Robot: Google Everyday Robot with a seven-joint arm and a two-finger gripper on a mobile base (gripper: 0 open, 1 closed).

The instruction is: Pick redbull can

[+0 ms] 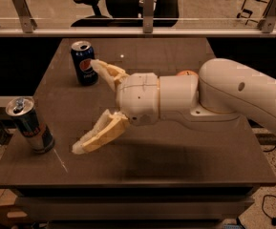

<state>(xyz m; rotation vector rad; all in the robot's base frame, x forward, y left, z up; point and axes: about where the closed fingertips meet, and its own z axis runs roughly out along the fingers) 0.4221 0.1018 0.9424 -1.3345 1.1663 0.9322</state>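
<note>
The redbull can is next for my gripper, which should go to it and close around the upper body of the can (pixel 27 125), just below its silver top.
The redbull can (pixel 29 124) stands upright at the table's left front edge, slim and tall with a silver top and pull tab. My gripper (pixel 86 106) is open, its two tan fingers spread wide and pointing left. The far fingertip (pixel 98 66) sits right beside a blue Pepsi can (pixel 84 63); the near fingertip (pixel 82 147) hangs over the table a short way right of the redbull can. The gripper does not touch the redbull can.
The dark brown table (pixel 175 156) carries both cans. My white arm (pixel 233 97) crosses from the right. An orange object (pixel 187 73) peeks out behind the arm. A metal railing (pixel 147 30) and an office chair stand behind the table.
</note>
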